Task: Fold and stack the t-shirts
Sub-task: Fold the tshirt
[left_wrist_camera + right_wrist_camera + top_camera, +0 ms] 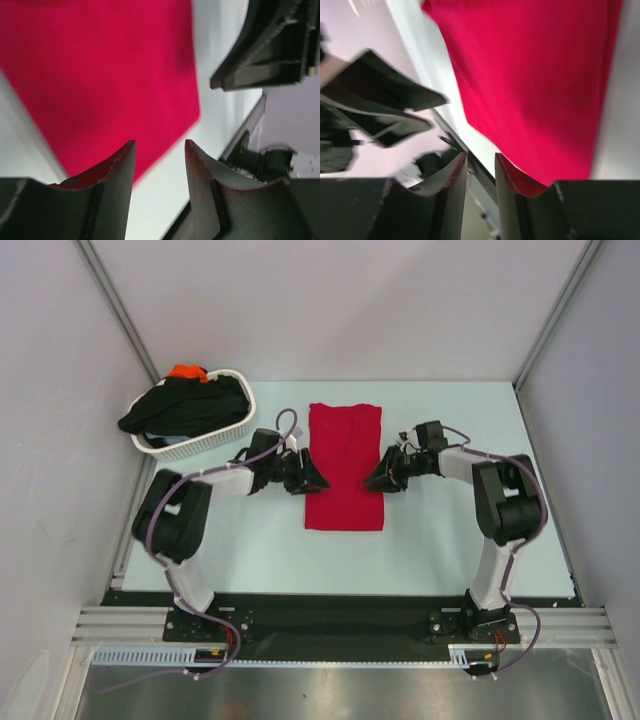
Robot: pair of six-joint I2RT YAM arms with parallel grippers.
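My left gripper needs to move next to the crimson red t-shirt's near corner (308, 527) on the basket's side, by the black front rail, and close there.
A crimson red t-shirt (344, 466) lies flat on the table, folded into a long narrow strip. It fills the left wrist view (100, 80) and the right wrist view (540, 85). My left gripper (312, 478) is at the strip's left edge, open and empty (160, 147). My right gripper (379, 478) is at its right edge, open and empty (481, 159). Both hover over the cloth at mid-length. A black t-shirt (185, 405) and an orange one (187, 371) lie heaped in the basket.
A white woven plastic basket (215, 437) stands at the table's back left. Grey walls with metal corner posts close in the table on three sides. The pale table surface (440, 540) runs to the black front rail.
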